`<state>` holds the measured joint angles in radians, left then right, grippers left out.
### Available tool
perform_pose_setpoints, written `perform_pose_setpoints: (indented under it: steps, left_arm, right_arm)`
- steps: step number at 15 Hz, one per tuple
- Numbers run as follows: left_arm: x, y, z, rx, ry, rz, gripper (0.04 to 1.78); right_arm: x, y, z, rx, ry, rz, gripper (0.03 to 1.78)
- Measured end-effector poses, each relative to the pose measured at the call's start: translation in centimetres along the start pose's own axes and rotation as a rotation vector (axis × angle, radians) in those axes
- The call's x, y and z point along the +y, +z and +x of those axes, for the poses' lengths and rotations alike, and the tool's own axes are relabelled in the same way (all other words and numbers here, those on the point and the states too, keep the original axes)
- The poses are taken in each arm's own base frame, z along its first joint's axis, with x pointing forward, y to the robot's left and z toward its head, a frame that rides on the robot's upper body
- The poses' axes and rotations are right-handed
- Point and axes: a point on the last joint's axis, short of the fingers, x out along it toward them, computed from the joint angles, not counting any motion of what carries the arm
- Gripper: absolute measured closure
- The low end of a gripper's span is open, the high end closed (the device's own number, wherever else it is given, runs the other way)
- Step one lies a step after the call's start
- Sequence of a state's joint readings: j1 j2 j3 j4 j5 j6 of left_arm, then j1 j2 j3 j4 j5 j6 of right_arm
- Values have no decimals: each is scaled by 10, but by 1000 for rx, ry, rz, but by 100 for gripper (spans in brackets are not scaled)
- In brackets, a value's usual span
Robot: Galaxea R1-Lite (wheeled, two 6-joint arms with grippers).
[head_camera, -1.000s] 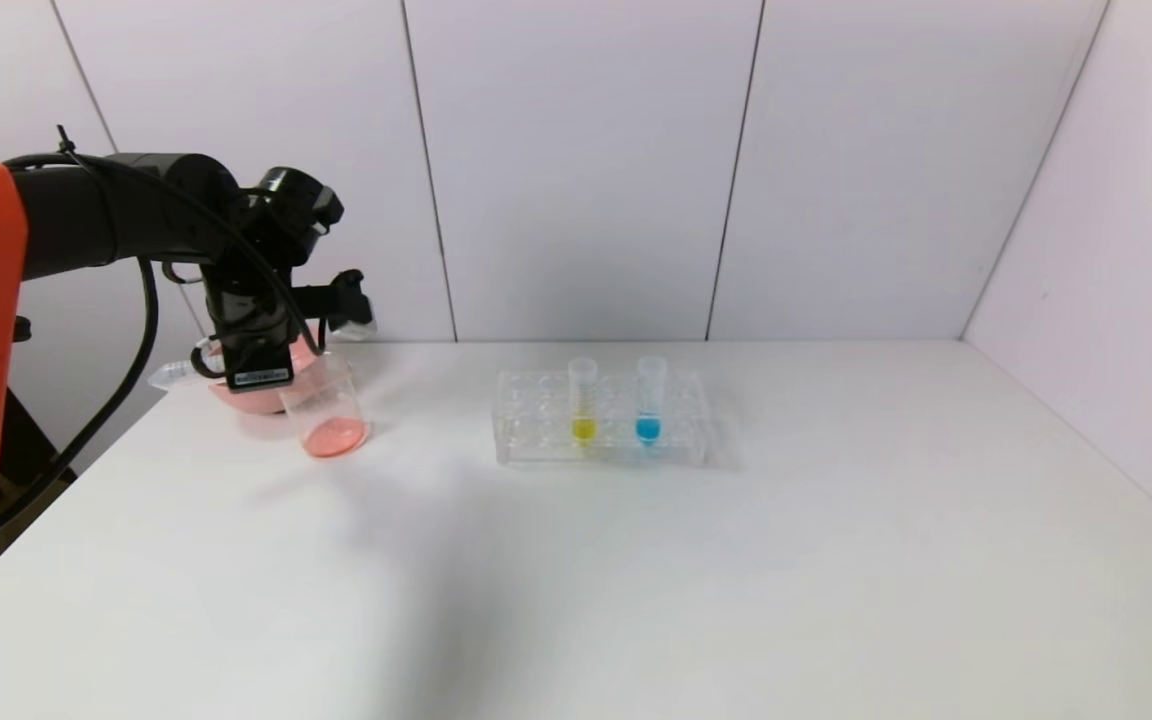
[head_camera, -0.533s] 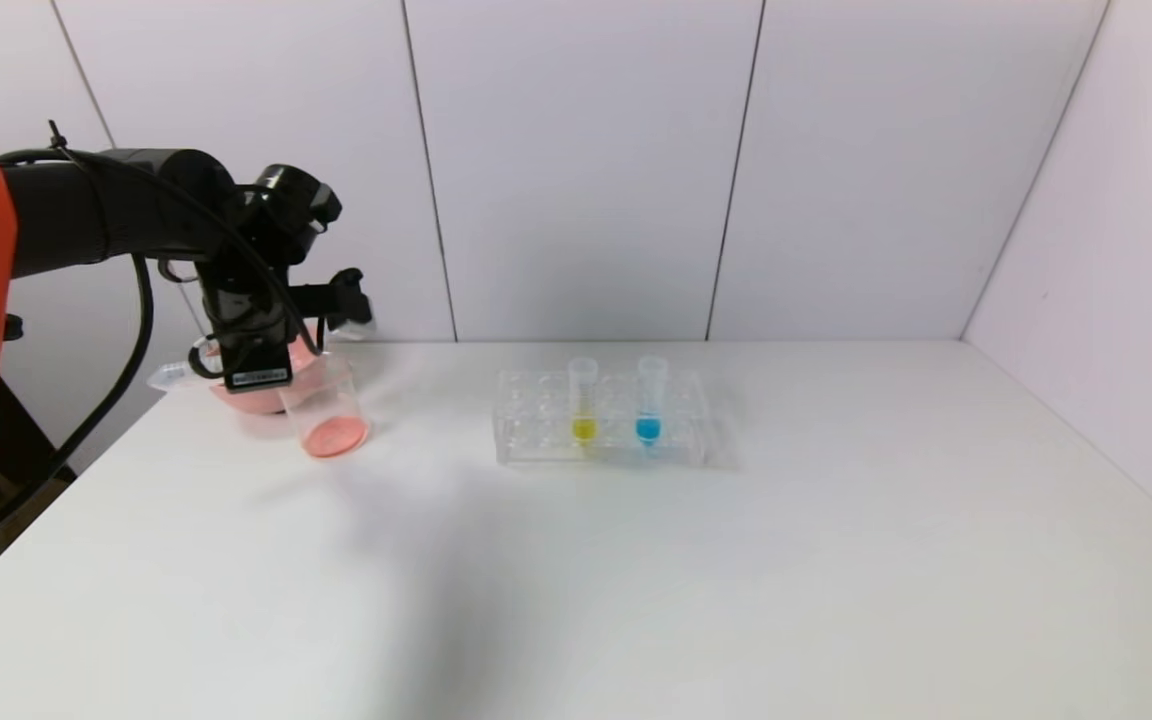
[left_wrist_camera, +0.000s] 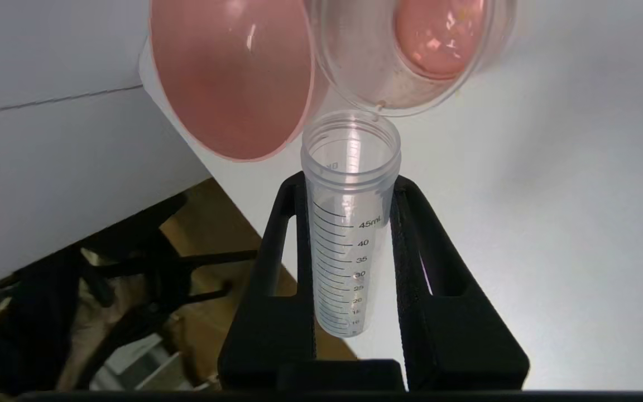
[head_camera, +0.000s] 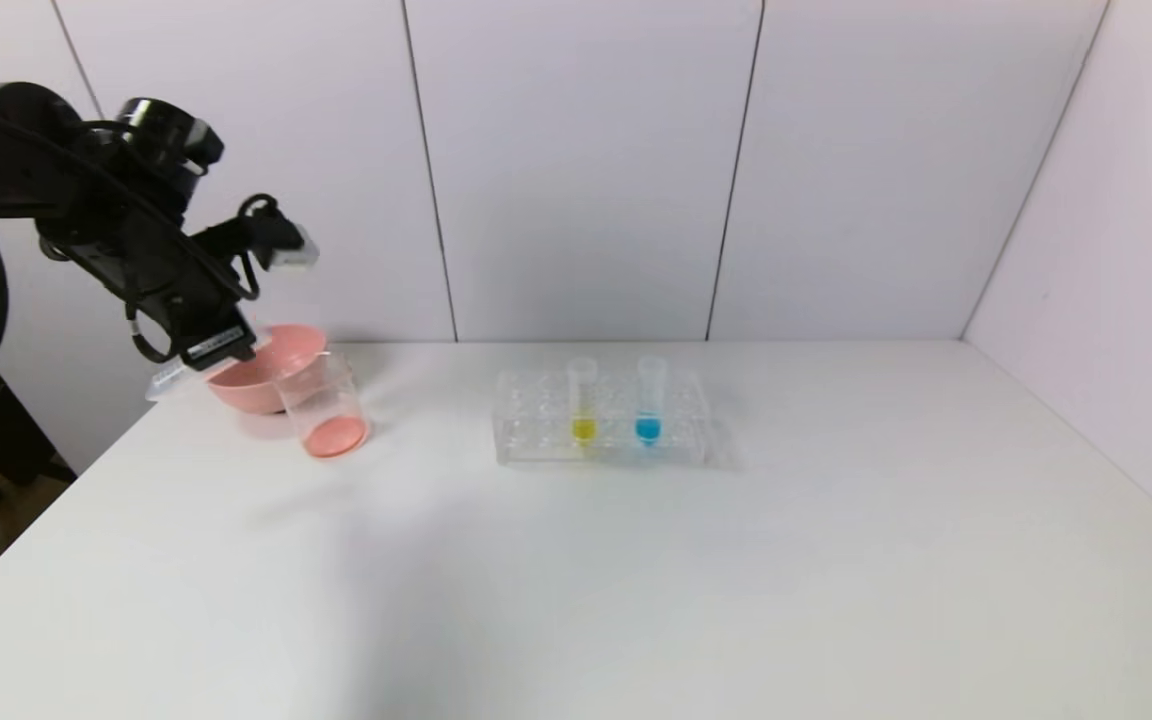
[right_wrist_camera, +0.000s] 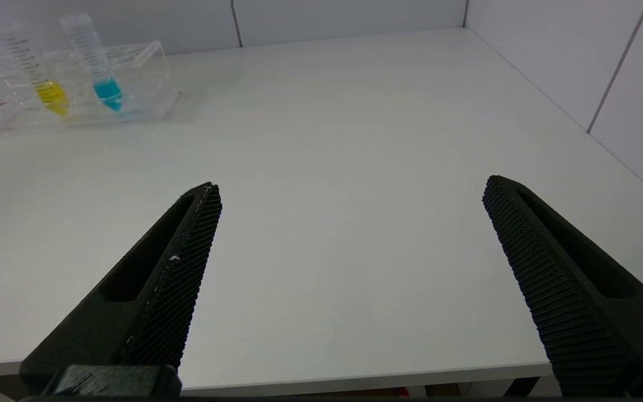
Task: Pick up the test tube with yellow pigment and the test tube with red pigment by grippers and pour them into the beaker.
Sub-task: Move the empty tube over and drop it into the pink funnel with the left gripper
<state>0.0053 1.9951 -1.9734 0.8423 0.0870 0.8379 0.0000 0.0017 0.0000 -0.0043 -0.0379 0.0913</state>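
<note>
Next, I release the empty test tube from my left gripper inside the pink bowl (head_camera: 260,370) (left_wrist_camera: 235,73) that stands beside the beaker. The tube is still tilted in the air.
My left gripper (head_camera: 204,352) is shut on a clear graduated test tube (left_wrist_camera: 349,234) that looks empty. It holds the tube tilted, in the air at the table's far left, with the mouth toward the pink bowl (left_wrist_camera: 232,78) and the beaker (left_wrist_camera: 411,50). The tube's end shows in the head view (head_camera: 166,378). The beaker (head_camera: 323,405) holds red-orange liquid. The yellow test tube (head_camera: 583,400) stands in the clear rack (head_camera: 536,435) and also shows in the right wrist view (right_wrist_camera: 37,70). My right gripper (right_wrist_camera: 352,190) is open and empty above the table's near edge.
A blue-liquid tube (head_camera: 649,400) stands in the rack right of the yellow one and shows in the right wrist view (right_wrist_camera: 95,61). The pink bowl (head_camera: 256,375) sits just behind the beaker, touching it. White walls close the back and right. The table's left edge is under my left arm.
My left arm has risen and swung left and back, away from over the beaker, still holding the tube. The beaker, bowl and rack have not moved.
</note>
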Motion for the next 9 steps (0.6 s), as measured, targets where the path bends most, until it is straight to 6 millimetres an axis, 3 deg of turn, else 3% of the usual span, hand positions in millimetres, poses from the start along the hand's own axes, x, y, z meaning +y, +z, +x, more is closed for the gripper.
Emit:
perform_pose_setpoints:
  steps: [4,9]
  left_arm:
    - [13,-19,3,-116,21,-437,139]
    - [-5,-55,36,-268,178,-692,139]
  right_arm:
    - [0,0,0,0,0,0,10]
    - [0,0,0,0,0,0,10]
